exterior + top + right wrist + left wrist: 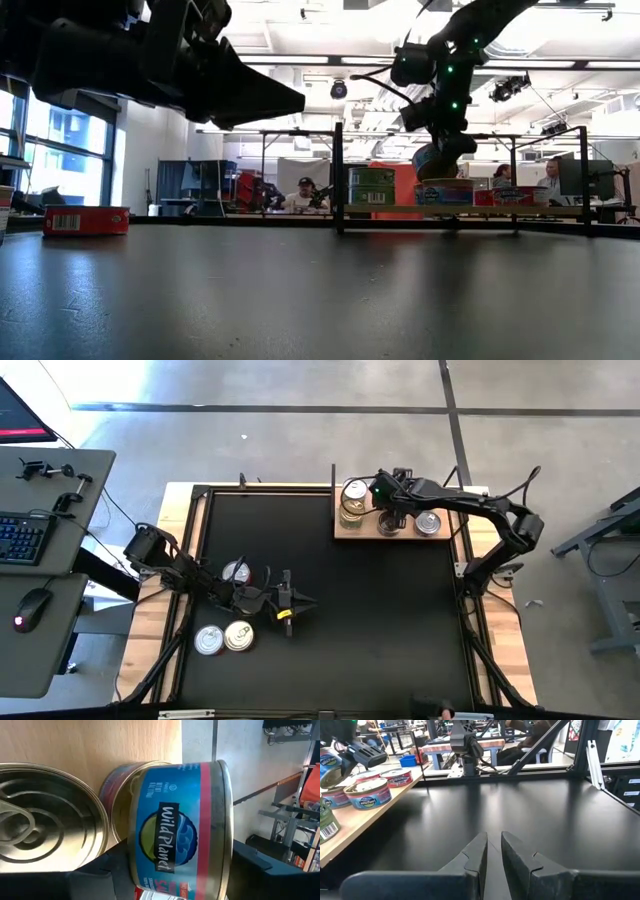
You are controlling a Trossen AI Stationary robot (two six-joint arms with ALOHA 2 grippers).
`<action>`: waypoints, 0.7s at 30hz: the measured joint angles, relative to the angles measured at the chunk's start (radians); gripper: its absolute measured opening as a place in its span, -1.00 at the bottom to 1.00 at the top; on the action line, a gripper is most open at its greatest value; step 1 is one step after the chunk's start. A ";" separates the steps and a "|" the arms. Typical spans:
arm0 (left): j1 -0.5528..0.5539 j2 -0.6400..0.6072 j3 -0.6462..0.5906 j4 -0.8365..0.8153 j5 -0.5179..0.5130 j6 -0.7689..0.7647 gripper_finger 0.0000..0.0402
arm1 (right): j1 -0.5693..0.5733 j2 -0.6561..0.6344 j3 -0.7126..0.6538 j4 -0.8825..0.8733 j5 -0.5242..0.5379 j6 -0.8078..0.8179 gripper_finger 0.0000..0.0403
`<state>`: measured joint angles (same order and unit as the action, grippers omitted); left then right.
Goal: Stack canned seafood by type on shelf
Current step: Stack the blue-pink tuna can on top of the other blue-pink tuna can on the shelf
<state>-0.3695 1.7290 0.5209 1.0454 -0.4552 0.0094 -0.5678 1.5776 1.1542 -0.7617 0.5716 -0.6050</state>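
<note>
The blue-labelled tin slants over the pink-sided tin; my right gripper should loosen, retake its flat ends (227, 827) and level it before release.
The wooden shelf (408, 535) lies at the mat's far right and carries several tins, among them a silver-lidded one (428, 523) and a stack (353, 500) at its left end. My right gripper (390, 510) hovers over the shelf, shut on a blue-labelled tin (175, 830). This tin hangs just above a pink-sided tin (112, 785) that stands on the board. My left gripper (298, 603) is shut and empty, low over the mat's middle left. Three tins (237, 571) (209, 640) (239, 635) stand on the mat near it. My right gripper pinches the blue-labelled tin between its two fingers, which come from above and point down. The fingers (100, 870) stand at the tin's two flat ends. The tin is turned on edge, its label wall (170, 800) facing the wrist camera. It is lifted clear of the tin below.
A black frame post (339, 175) stands at the shelf's left end. The open black mat (380, 620) spreads between the two arms. A desk with a keyboard and a mouse stands left of the table. People sit in the room behind.
</note>
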 joint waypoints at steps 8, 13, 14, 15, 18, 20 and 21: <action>-0.010 0.000 0.000 0.000 0.000 -0.008 -0.76 | 0.000 0.000 0.000 -0.035 0.000 0.031 0.17; -0.027 0.000 0.000 0.000 0.000 -0.008 -0.76 | 0.000 -0.001 0.000 -0.085 -0.021 0.058 0.25; -0.029 0.000 0.000 0.000 0.000 -0.008 -0.76 | 0.000 -0.001 0.000 -0.088 -0.022 0.065 0.25; -0.031 0.000 0.000 0.000 0.000 -0.008 -0.76 | 0.000 -0.001 0.000 -0.088 -0.023 0.072 0.26; -0.031 0.000 0.000 0.000 0.000 -0.008 -0.76 | 0.000 -0.001 0.000 -0.087 -0.024 0.077 0.26; -0.031 0.000 0.000 0.000 0.000 -0.011 -0.76 | 0.000 -0.001 0.000 -0.082 -0.030 0.084 0.26; -0.031 0.000 0.000 0.000 0.000 -0.014 -0.76 | 0.000 -0.001 0.000 -0.078 -0.037 0.091 0.26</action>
<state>-0.4007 1.7290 0.5209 1.0451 -0.4553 -0.0045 -0.5678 1.5768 1.1546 -0.8396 0.5348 -0.5143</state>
